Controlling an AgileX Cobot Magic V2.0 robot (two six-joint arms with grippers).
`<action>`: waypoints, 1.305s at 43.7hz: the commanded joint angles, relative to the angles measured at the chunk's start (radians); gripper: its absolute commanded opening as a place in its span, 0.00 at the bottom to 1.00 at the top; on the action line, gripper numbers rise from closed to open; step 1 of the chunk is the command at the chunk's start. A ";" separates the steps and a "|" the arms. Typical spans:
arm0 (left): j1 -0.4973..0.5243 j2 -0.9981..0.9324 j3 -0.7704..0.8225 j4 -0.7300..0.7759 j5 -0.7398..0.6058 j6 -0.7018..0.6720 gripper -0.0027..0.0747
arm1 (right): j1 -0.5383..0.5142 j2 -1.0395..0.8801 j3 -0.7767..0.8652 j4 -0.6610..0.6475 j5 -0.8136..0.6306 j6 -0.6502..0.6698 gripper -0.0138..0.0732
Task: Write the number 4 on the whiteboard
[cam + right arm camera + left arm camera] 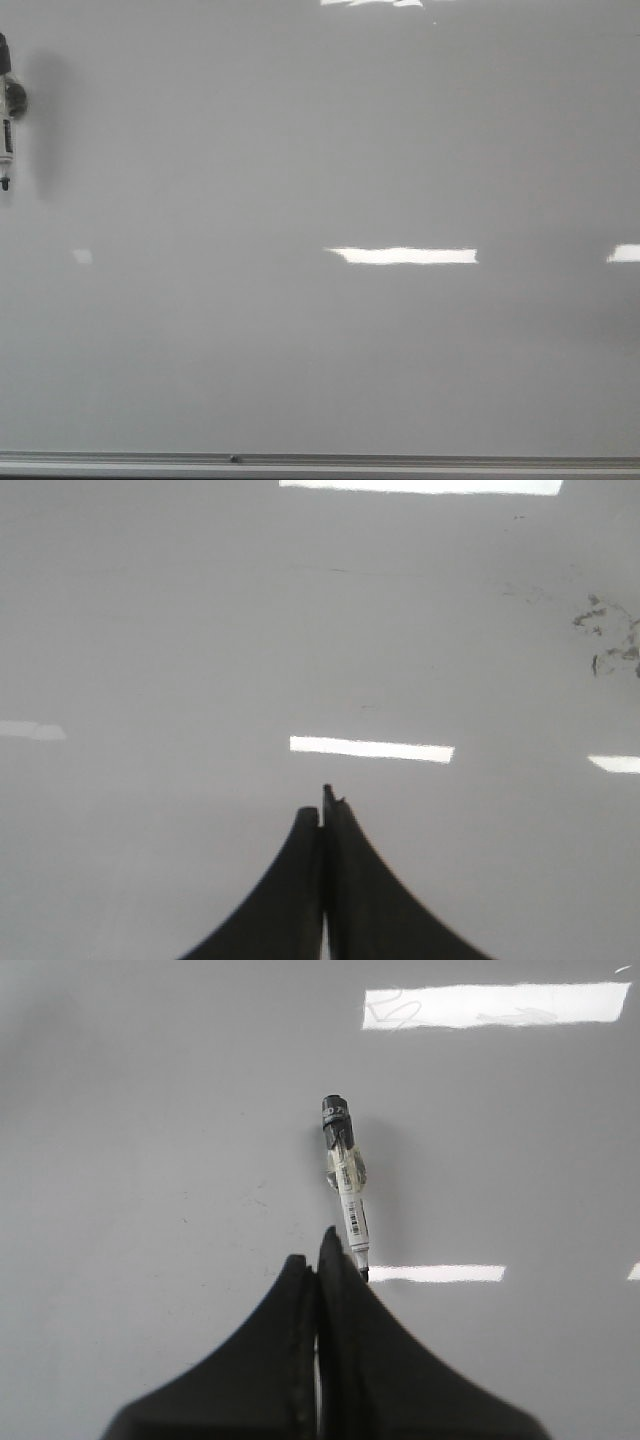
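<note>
My left gripper is to move next to the marker's white body (6,145) (355,1224), near its small dark writing tip, and close there.
The whiteboard (330,350) is a glossy pale grey surface that fills every view, with bright light reflections. No drawn number 4 shows on it. A white-barrelled marker (6,110) with a black end lies on the board at the far left edge of the front view. In the left wrist view the marker (346,1175) lies just beyond my left gripper (315,1250), its small dark tip close beside one fingertip. The left gripper is shut and holds nothing. My right gripper (322,805) is shut and empty over bare board. Neither gripper shows in the front view.
The board's silver frame edge (300,463) runs along the near side. Faint dark ink smudges (608,635) mark the board off to one side in the right wrist view.
</note>
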 commanded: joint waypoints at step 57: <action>0.000 -0.012 -0.164 0.000 -0.052 -0.001 0.01 | -0.007 -0.016 -0.198 0.002 -0.021 0.001 0.08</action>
